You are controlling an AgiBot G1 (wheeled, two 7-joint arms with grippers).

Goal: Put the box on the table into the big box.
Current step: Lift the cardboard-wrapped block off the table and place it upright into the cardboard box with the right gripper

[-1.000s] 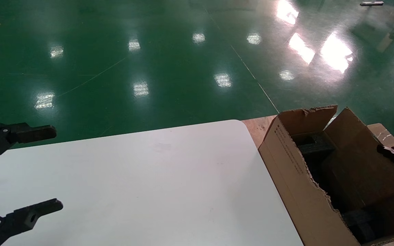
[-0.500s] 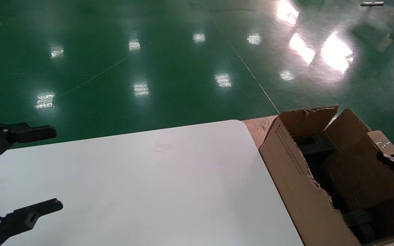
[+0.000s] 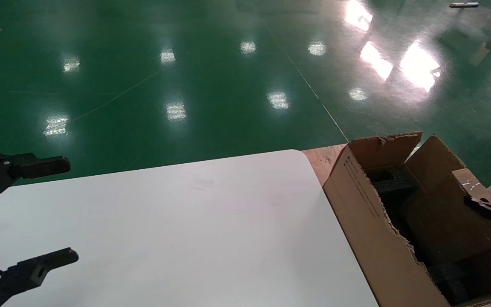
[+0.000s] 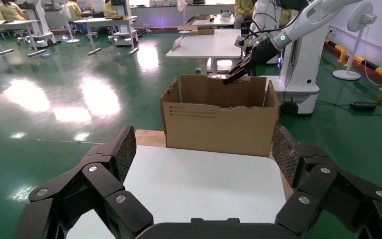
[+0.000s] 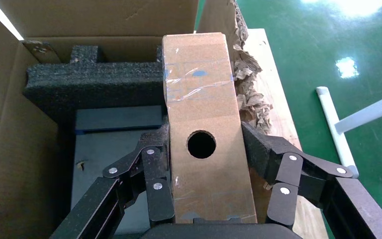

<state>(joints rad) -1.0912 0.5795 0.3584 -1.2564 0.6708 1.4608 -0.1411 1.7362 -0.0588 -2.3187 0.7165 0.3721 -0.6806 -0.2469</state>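
Observation:
Next, my right gripper releases the box inside the big box, between the black foam blocks [image 3: 426, 230] [image 5: 193, 152] along the torn side of the big box.
The box [image 5: 201, 114], small, flat and brown with a round hole, is clamped between my right gripper's [image 5: 204, 142] fingers. It hangs tilted over the black foam [image 5: 94, 84] inside the big box [image 5: 10, 124]. In the head view, my right gripper [image 3: 486, 209] and the box [image 3: 469, 185] are at the far-right rim of the big box [image 3: 356, 200]. The big box stands just off the table's [image 3: 186, 221] right edge. My left gripper [image 3: 73, 209] is parked open and empty over the table's left side. It faces the big box [image 4: 219, 124] across the table [image 4: 204, 184].
A wooden board [image 3: 320, 160] lies under the big box beside the table's rounded corner. Torn cardboard shreds [image 5: 251, 94] line the carton's rim. A white pole [image 5: 335, 132] lies on the green floor [image 3: 186, 76] beyond it.
My right gripper has sunk a little with the box, lower and slightly inward over the big box. The left arm has not moved.

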